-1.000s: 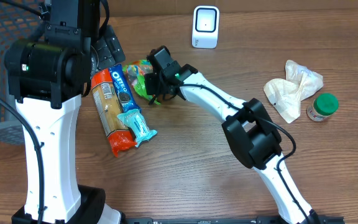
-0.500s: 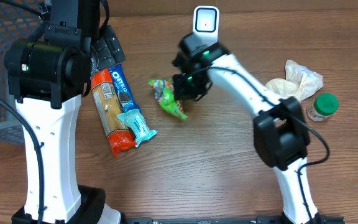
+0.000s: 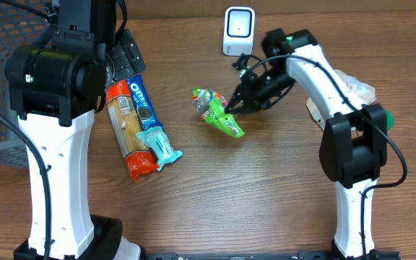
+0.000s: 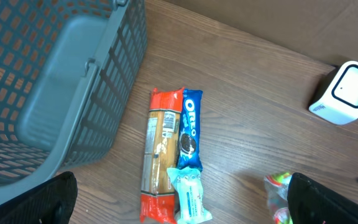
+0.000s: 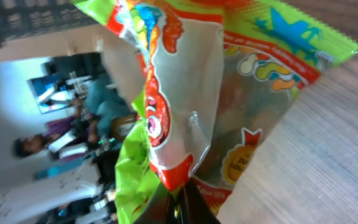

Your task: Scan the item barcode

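Note:
The robot's right gripper will release the green candy bag on the bare table (image 3: 248,120) in front of the white scanner.
The item is a green candy bag (image 3: 219,112) with red and orange print. It hangs crumpled from my right gripper (image 3: 234,102), just right of the table's middle. In the right wrist view the bag (image 5: 185,93) fills the frame, and my right gripper (image 5: 182,200) is shut on its red bottom edge. No barcode shows on the bag. The white scanner (image 3: 238,31) stands at the back centre, beyond the bag, and it also shows in the left wrist view (image 4: 347,93). My left gripper (image 4: 182,205) stands wide open and holds nothing, high above the snack packs at the left.
A blue Oreo pack (image 3: 141,97), an orange cracker pack (image 3: 125,130) and a light-blue packet (image 3: 159,144) lie together at the left. A grey basket (image 4: 48,81) sits at the far left. A crumpled white bag (image 3: 338,105) and a green-lidded jar (image 3: 375,123) are at the right.
My right arm has swung to the right, carrying the candy bag from beside the Oreo pack to in front of the scanner. The left arm has not moved.

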### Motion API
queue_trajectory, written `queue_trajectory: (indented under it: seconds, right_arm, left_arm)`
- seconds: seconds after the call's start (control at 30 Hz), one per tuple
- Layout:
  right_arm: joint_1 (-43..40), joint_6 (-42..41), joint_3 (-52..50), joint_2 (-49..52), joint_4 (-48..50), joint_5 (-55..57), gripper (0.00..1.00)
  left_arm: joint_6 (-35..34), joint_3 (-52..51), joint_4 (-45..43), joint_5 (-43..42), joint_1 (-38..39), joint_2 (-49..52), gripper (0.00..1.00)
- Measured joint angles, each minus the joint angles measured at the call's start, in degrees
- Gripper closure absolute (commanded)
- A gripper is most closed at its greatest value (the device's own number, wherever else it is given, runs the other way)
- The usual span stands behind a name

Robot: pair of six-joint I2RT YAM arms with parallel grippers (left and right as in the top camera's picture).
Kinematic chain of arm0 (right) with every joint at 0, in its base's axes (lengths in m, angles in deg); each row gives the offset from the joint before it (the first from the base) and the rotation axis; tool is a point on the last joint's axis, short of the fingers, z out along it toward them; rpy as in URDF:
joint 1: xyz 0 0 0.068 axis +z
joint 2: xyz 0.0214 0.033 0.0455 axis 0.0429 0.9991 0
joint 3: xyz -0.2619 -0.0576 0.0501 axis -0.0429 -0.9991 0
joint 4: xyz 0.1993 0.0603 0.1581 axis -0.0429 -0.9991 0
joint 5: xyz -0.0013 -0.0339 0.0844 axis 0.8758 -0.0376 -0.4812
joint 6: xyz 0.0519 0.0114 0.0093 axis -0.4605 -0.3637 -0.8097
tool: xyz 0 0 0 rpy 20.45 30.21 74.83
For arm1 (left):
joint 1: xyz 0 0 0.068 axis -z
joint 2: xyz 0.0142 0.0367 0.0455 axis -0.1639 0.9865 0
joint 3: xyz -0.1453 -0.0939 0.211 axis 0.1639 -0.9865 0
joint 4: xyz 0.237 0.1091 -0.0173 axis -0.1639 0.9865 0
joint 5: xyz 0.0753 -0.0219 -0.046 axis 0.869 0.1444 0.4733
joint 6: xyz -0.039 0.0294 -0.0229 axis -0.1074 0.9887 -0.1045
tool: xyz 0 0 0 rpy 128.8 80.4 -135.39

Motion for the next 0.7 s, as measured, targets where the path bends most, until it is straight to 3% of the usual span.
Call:
queue_trajectory:
  seconds: [0.13, 0.3, 0.47, 0.7]
  right_arm:
    - [-3.1, 9.4, -0.1, 0.0, -9.0, -6.6, 0.96]
    - [-5.5, 12.9, -0.2, 0.0, -9.9, -14.8, 0.96]
    - [-5.7, 9.4, -0.2, 0.0, -9.7, -23.6, 0.96]
    - [-5.8, 3.3, -0.2, 0.0, -9.9, -27.6, 0.96]
  left_arm:
    - [0.0, 0.0, 0.0, 0.0, 0.0, 0.0, 0.00]
    - [0.0, 0.0, 0.0, 0.0, 0.0, 0.0, 0.00]
    - [0.0, 0.0, 0.0, 0.0, 0.0, 0.0, 0.00]
    - [0.0, 0.0, 0.0, 0.0, 0.0, 0.0, 0.00]
